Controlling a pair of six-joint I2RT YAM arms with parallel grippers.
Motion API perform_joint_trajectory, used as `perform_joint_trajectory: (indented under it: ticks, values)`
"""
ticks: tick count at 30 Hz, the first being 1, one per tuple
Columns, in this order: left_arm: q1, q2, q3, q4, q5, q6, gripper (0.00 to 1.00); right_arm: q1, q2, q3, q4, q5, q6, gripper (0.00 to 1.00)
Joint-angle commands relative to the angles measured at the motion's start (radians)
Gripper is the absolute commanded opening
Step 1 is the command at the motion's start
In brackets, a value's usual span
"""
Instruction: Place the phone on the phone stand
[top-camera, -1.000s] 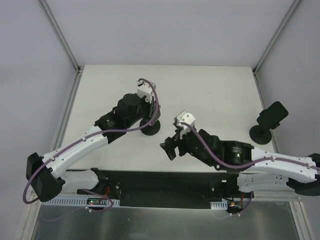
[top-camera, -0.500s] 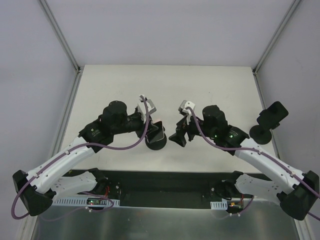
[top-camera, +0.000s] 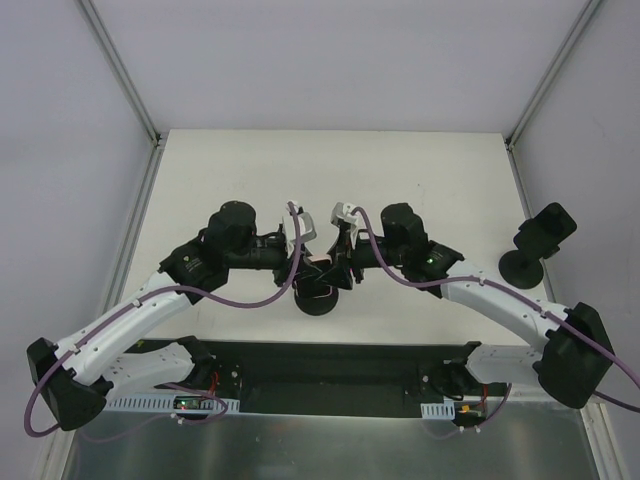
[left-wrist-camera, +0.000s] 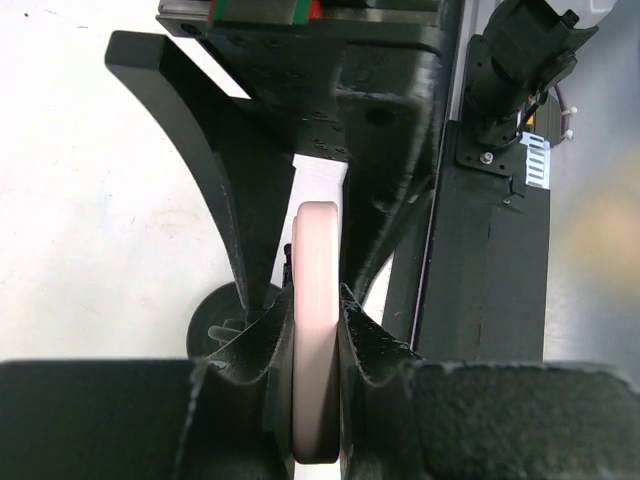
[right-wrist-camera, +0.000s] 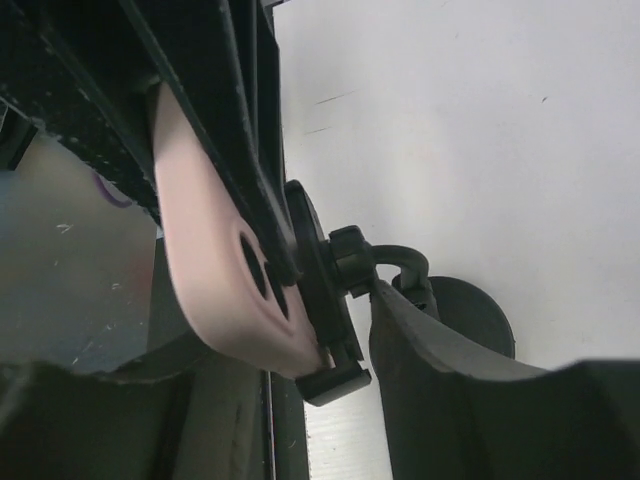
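The pink phone sits at a slant between my right gripper's fingers, so that gripper should open, line up with the phone's edge and close on its flat sides (right-wrist-camera: 262, 280).
A pink phone (top-camera: 318, 262) leans edge-up in the cradle of a black phone stand (top-camera: 316, 298) with a round base, near the table's front middle. My left gripper (top-camera: 305, 265) is shut on the phone (left-wrist-camera: 316, 330), one finger on each flat face; the stand's base (left-wrist-camera: 215, 325) shows below. My right gripper (top-camera: 340, 268) comes from the right and straddles phone and cradle. In the right wrist view the phone's (right-wrist-camera: 215, 270) lower end rests on the cradle's (right-wrist-camera: 325, 300) lip. One finger (right-wrist-camera: 440, 380) touches the stand's neck, and the other lies against the phone's face.
A second black stand (top-camera: 535, 245) is at the table's right edge. The black mounting rail (top-camera: 320, 375) runs along the near edge just in front of the stand. Metal frame posts (top-camera: 130, 90) rise at the back corners.
The left arm has drawn phone and stand toward the near edge. The right gripper swung in from the right and closed from wide open onto phone and stand.
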Motion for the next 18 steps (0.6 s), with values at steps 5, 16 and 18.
perform_joint_trajectory:
  ticks: [5,16,18]
  values:
    - [-0.001,-0.008,0.004,0.067,0.008,0.05,0.0,0.056,0.083,0.035,0.124,-0.056,0.133,0.14]
    - [-0.001,-0.102,-0.117,0.176,-0.028,0.079,0.0,0.245,-0.08,-0.051,0.073,0.657,0.184,0.0]
    - [-0.001,-0.122,-0.134,0.182,-0.027,0.07,0.0,0.25,-0.1,-0.054,0.067,0.692,0.184,0.0]
